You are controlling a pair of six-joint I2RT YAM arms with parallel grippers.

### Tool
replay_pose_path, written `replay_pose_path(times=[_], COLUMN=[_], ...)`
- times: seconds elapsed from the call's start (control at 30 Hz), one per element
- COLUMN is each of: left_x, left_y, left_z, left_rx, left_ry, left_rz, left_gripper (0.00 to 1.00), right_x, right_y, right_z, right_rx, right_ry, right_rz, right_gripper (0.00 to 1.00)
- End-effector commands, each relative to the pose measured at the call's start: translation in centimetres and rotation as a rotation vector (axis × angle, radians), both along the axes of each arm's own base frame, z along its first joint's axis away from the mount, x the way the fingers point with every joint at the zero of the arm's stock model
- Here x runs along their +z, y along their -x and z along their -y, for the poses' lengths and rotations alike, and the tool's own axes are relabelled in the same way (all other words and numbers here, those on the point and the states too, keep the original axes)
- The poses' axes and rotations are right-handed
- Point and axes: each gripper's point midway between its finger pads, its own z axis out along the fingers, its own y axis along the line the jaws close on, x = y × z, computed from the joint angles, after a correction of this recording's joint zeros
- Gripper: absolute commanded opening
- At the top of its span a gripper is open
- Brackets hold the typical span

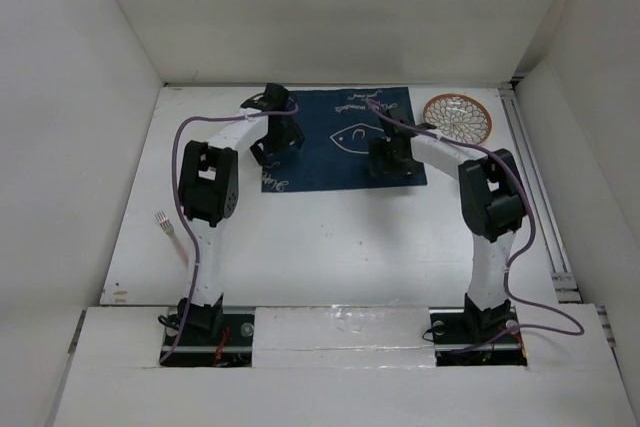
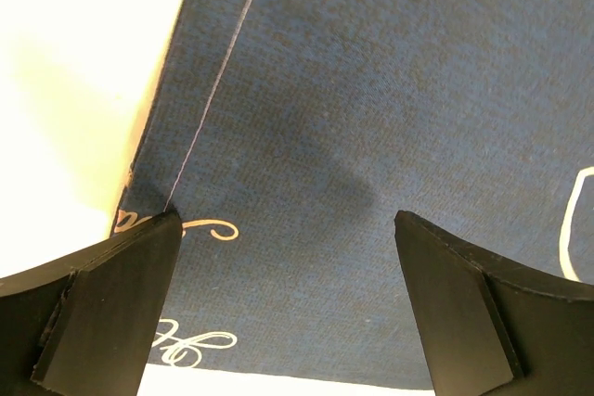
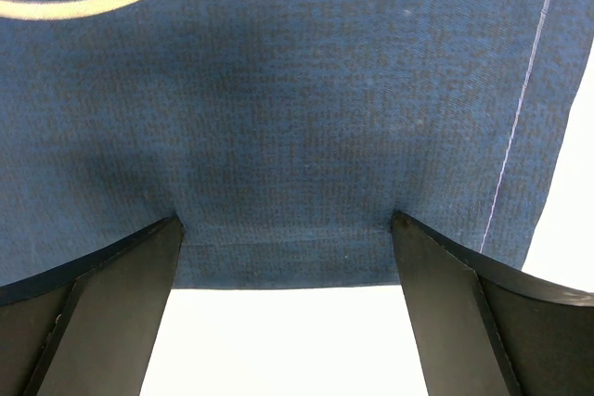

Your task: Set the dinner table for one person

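I need to next close my right gripper on the rim [image 1: 488, 131] of the round patterned plate, on the side farthest from the navy blue placemat.
The dinner table [image 1: 330, 237] is a white top. A navy blue placemat [image 1: 340, 137] with pale line drawings lies flat at its back middle. My left gripper [image 1: 272, 152] hovers open over the mat's near left corner. In the left wrist view, the left gripper [image 2: 288, 229] shows only blue placemat [image 2: 353, 118] between its fingers. My right gripper [image 1: 395, 162] stands open over the mat's near right corner. In the right wrist view, the right gripper [image 3: 286, 224] has its tips at the placemat [image 3: 297, 108] near edge, holding nothing.
A round patterned plate [image 1: 457, 117] lies on the table just right of the placemat's far corner. A small pinkish fork [image 1: 166, 225] lies at the left side, near the left arm's cable. White walls close in the table on three sides.
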Motion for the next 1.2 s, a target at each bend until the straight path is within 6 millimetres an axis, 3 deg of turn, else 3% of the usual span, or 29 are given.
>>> replay_pose_path(times=[0.0,0.2,0.5,0.93,1.17], left_x=[-1.3,-1.0,-0.1,1.3,1.6], left_y=[3.4,5.6,7.9,4.4,4.2], left_z=[-1.0,-1.9,-2.4,-2.6,-2.8], left_rx=[-0.012,-0.017,-0.021,-0.032,-0.026], left_ry=[-0.042,-0.056,-0.038,-0.074,-0.065], left_rz=[-0.097,-0.095,-0.077,-0.023,-0.024], left_gripper=[1.0,1.0,1.0,1.0,1.0], right_x=[-1.9,-1.7,-1.0,-0.7,-0.8], right_y=[4.9,8.1,8.4,9.4,9.8], right_z=[-0.3,-0.5,-0.3,-2.1,-2.4], right_rx=[0.005,0.004,-0.002,0.015,0.018], right_ry=[-0.001,-0.022,-0.017,-0.029,-0.027], right_rz=[-0.124,-0.133,-0.106,-0.108,-0.116], right_gripper=[1.0,1.0,1.0,1.0,1.0])
